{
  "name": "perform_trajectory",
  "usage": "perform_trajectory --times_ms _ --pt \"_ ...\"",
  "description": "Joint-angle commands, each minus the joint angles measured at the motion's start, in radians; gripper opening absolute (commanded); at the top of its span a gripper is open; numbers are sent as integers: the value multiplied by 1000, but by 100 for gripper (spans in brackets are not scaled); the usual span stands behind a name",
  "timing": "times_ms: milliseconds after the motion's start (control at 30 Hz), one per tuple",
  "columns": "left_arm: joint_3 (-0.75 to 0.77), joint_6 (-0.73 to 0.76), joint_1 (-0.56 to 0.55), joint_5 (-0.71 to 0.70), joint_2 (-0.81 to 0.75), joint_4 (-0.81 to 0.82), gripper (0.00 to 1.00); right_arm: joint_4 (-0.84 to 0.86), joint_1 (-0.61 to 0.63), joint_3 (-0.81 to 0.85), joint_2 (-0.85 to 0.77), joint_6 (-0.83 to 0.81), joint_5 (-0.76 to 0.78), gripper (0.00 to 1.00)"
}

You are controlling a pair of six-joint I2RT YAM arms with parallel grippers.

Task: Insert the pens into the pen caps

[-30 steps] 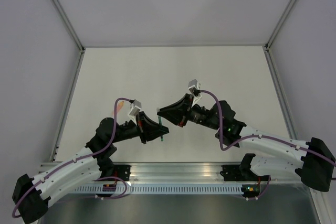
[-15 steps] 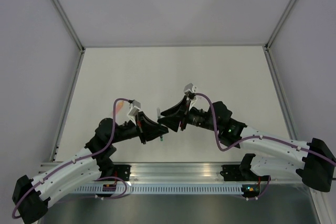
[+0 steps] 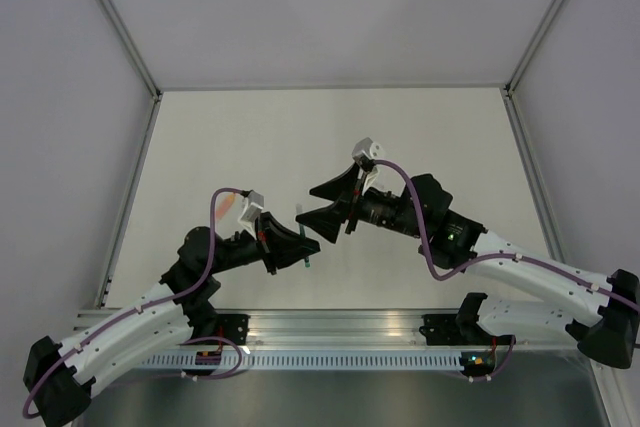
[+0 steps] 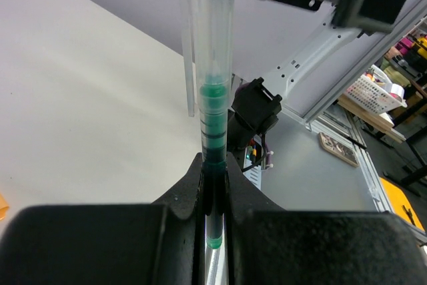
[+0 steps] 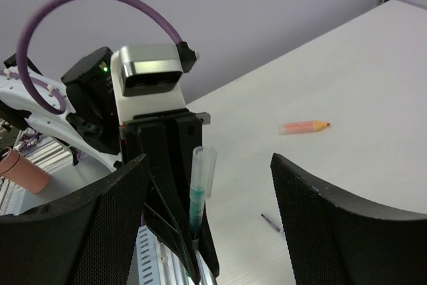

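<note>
Next, I close my right gripper at the cap's upper end and press it down, because the green pen reaches only the lower part of the clear pen cap.
My left gripper point(image 4: 214, 165) is shut on a dark pen with a green end point(image 4: 213, 125), held upright. A clear pen cap point(image 4: 212, 25) sits over the pen's top. In the right wrist view the same pen point(image 5: 195, 208) and cap point(image 5: 203, 168) stand between the wide-open fingers of my right gripper point(image 5: 208, 159), touching neither. From above, the left gripper point(image 3: 303, 244) and right gripper point(image 3: 308, 205) meet near the table's middle front. A short orange piece point(image 5: 303, 127), pen or cap I cannot tell, lies on the table. A thin dark stick point(image 5: 270, 221) is partly hidden by my right finger.
The white table point(image 3: 330, 137) is bounded by grey walls and an aluminium frame point(image 3: 130, 47). The arms' base rail point(image 3: 340, 332) runs along the near edge. The orange piece point(image 3: 230, 202) lies beside the left arm's purple cable.
The right gripper has opened wide and let go of the clear cap, which stays on the green pen. The left gripper keeps its hold and has shifted slightly left.
</note>
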Motion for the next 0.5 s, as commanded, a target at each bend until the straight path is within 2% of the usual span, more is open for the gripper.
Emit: perform_trajectory --times_ms 0,133,333,400,467 --pt "20 21 2 -2 -5 40 2 -48 3 82 11 -29 -2 81" --pt "20 21 0 -2 -5 39 2 -59 5 124 34 -32 -2 81" --pt "20 21 2 -1 -5 39 2 -69 3 167 92 -40 -30 74" --pt "20 21 2 -1 -5 39 2 -71 3 174 111 -43 -36 70" --pt "20 21 2 -2 -5 39 2 -68 3 176 120 -44 -39 57"
